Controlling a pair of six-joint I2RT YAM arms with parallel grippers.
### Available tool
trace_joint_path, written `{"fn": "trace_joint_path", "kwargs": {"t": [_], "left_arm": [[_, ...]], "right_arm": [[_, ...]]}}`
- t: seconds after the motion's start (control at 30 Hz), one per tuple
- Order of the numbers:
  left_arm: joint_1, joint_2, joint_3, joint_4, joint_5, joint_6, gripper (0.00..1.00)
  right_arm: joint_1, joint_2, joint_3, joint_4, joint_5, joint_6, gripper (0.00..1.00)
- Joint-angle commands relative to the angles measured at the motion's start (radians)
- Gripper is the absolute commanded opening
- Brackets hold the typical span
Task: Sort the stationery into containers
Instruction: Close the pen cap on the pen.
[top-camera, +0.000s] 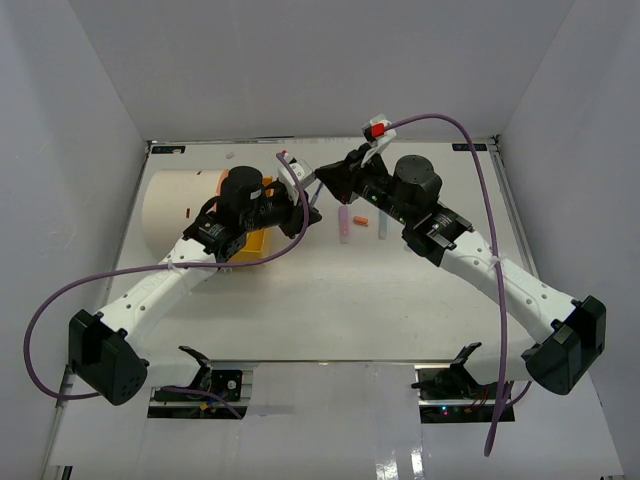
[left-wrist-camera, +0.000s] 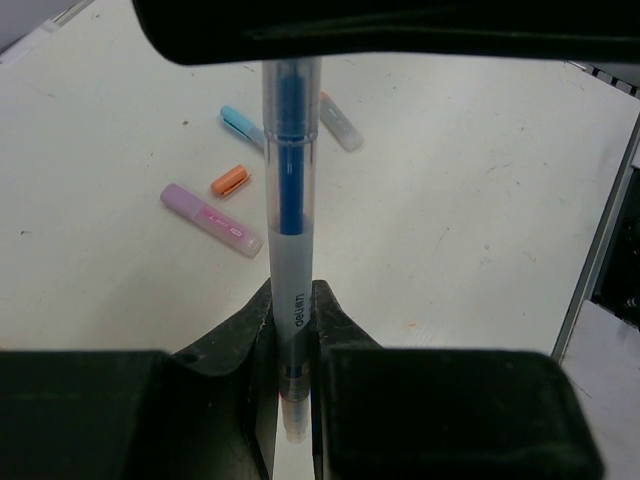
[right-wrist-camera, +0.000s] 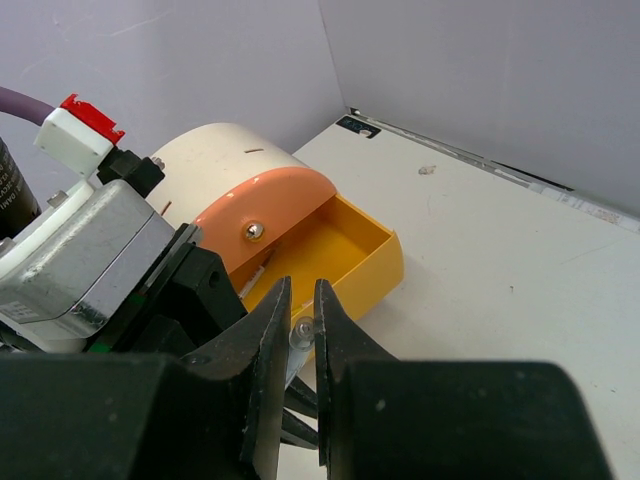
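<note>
The robot's left gripper should release the frosted pen inside the yellow-orange drawer (top-camera: 259, 231), close to the drawer's side that faces the pink marker.
A frosted pen with a blue core (left-wrist-camera: 290, 200) is gripped at both ends. My left gripper (left-wrist-camera: 290, 300) is shut on its lower barrel, and my right gripper (right-wrist-camera: 297, 300) is shut on its clear tip (right-wrist-camera: 301, 333). From above, the two grippers meet nose to nose, left (top-camera: 301, 208) and right (top-camera: 327, 180), just right of the cream drum (top-camera: 175, 210). A yellow-orange drawer (right-wrist-camera: 385, 270) stands pulled out under the drum's orange face (right-wrist-camera: 270, 205), which has a brass knob (right-wrist-camera: 255, 231). On the table lie a pink marker (left-wrist-camera: 210, 219), an orange cap (left-wrist-camera: 230, 180), a light blue marker (left-wrist-camera: 243, 125) and a grey marker (left-wrist-camera: 340, 125).
White walls close in the table on three sides, and a metal rail (left-wrist-camera: 600, 230) runs along its right edge. The loose markers (top-camera: 343, 222) lie under the right arm's wrist. A purple cable (top-camera: 470, 140) loops over the right arm.
</note>
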Motion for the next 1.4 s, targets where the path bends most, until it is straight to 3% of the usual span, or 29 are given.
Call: {"fn": "trace_joint_path", "kwargs": {"t": [0.0,0.8,1.37], "left_arm": [[-0.001,-0.083,0.179,0.421,-0.028,-0.003,0.0],[-0.001,-0.082,0.22,0.456,-0.035,0.02,0.0],[-0.001,-0.114,-0.053,0.306,0.067,0.003,0.0]], "right_arm": [[0.041,0.097,-0.091,-0.425,-0.149,-0.021,0.08],[0.045,0.129,-0.124,-0.445,-0.189,-0.02,0.08],[0.045,-0.082,-0.17,-0.139,-0.082,-0.027,0.09]]}}
